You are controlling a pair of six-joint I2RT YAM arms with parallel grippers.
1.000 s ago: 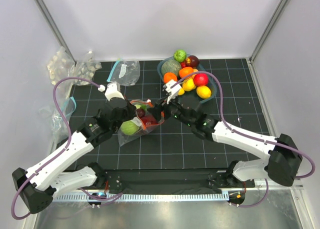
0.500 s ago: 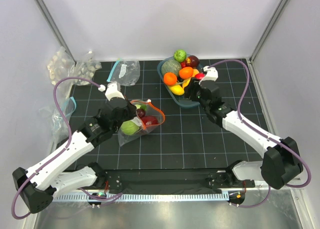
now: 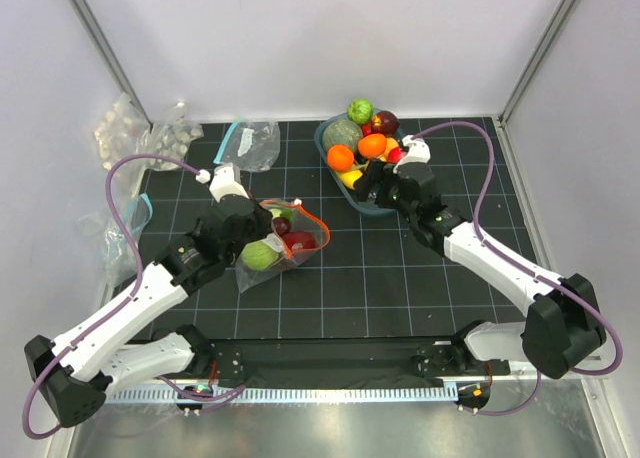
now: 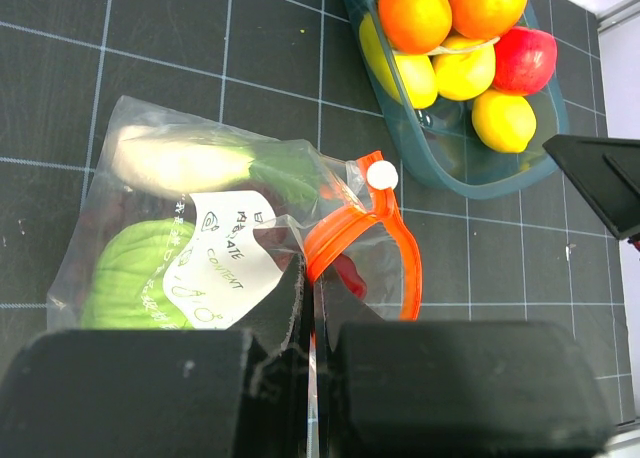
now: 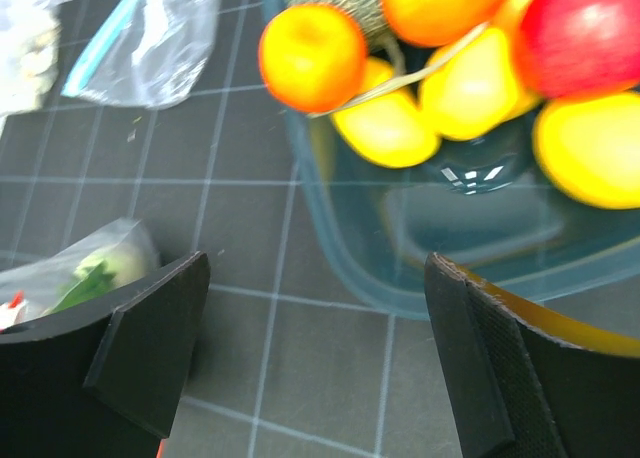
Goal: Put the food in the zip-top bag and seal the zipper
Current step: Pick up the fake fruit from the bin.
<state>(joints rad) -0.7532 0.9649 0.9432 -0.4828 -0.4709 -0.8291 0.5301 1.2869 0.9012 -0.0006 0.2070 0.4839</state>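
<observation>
My right gripper closes next around the middle of the round orange [image 3: 340,158] [image 5: 313,58] next to the melon, near the teal bowl's rim.
The zip-top bag [image 3: 285,240] lies left of centre with its mouth gaping, the orange-red zipper [image 4: 410,268] curving open. Inside show a white vegetable [image 4: 170,163], a green cabbage [image 4: 130,278] and something red [image 4: 350,273]. My left gripper [image 4: 315,308] is shut on the bag's near lip by the zipper. My right gripper [image 5: 318,268] stands open and empty above the near-left rim of the teal bowl [image 5: 400,238]. That bowl holds more food: oranges [image 5: 312,56], lemons [image 5: 385,128] and a red apple [image 5: 580,33].
A clear bag with a teal strip [image 3: 250,143] lies at the back left of the black grid mat, and crumpled bags [image 3: 140,133] sit beyond the mat's corner. White walls close in the back and both sides.
My right gripper has swung away from the bag's mouth to the bowl and has opened wide. The left gripper and the bag have stayed put.
</observation>
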